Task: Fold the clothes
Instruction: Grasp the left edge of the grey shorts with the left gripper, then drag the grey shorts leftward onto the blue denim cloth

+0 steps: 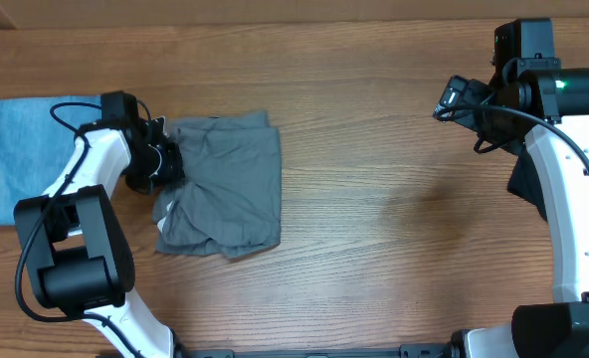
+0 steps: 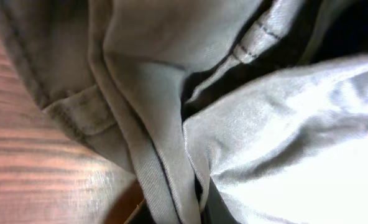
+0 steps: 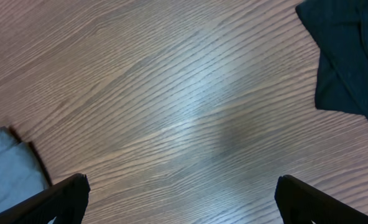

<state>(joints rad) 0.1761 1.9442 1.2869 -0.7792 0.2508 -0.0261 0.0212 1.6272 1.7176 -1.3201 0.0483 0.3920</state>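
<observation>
The robot's left gripper will release the grey garment on top of the folded light blue denim piece (image 1: 42, 147).
The clothes (image 1: 230, 184), a plain mid-grey garment, lie crumpled on the wooden table left of centre. My left gripper (image 1: 161, 165) sits at the garment's left edge, shut on a bunched fold of the grey cloth. In the left wrist view that cloth (image 2: 153, 93) fills most of the frame, a hemmed fold running down between the jaws, and the fingertips show at the bottom edge. My right gripper (image 1: 455, 99) hovers far to the right over bare wood. In the right wrist view the right gripper (image 3: 181, 190) is open with nothing between its fingers.
A light blue denim piece (image 1: 26, 149) lies folded at the far left, beside the left arm. A black garment (image 1: 525, 186) lies at the right edge, also seen as black garment (image 3: 352, 56). A corner of greyish cloth (image 3: 4, 171) shows at lower left.
</observation>
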